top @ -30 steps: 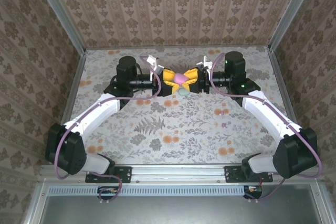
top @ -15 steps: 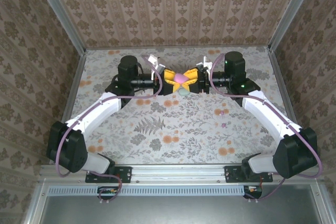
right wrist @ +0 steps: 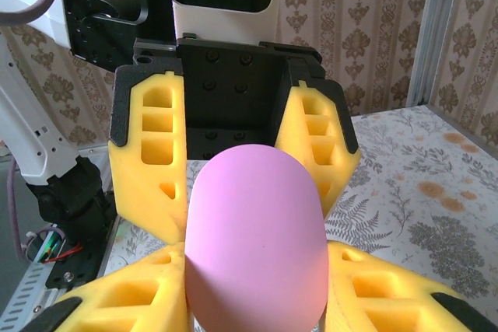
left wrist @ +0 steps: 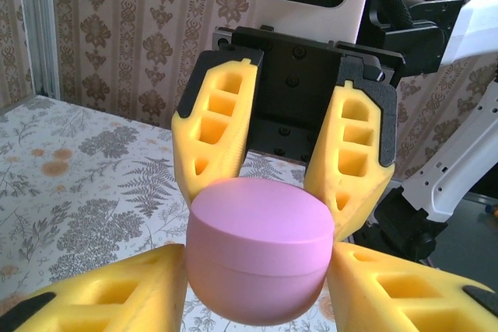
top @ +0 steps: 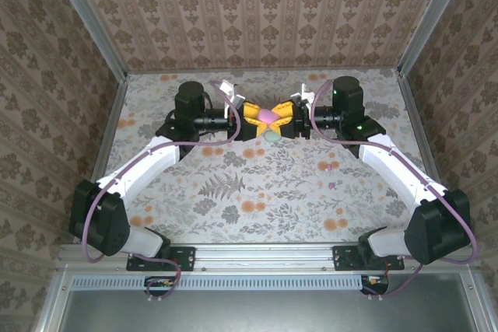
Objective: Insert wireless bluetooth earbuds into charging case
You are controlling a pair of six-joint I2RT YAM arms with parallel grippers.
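Note:
I have both grippers clamped on the same sides of the closed charging case, so I need to open my right gripper, back it off, roll it and take the case crosswise (right wrist: 257,172).
The pink charging case (top: 268,117), lid closed, hangs above the back middle of the table between both grippers. My left gripper (top: 254,118) is shut on it from the left, with its yellow fingers (left wrist: 117,301) pressed against the case (left wrist: 261,246) on both sides. From the right, my right gripper (top: 285,119) is shut on the same case (right wrist: 255,223), and its fingers (right wrist: 132,301) touch the case's flanks. Two small pink earbuds (top: 327,166) (top: 333,185) lie on the flowered table, right of centre, near the right forearm.
The table (top: 233,192) is a flowered cloth, walled by patterned panels on three sides with metal posts (top: 117,60) at the back corners. Both arm bases sit on the near rail (top: 264,254). Open cloth lies in front of the grippers.
The left arm shifted slightly and its fingers closed in a little on the case. The right arm and the case have stayed where they were.

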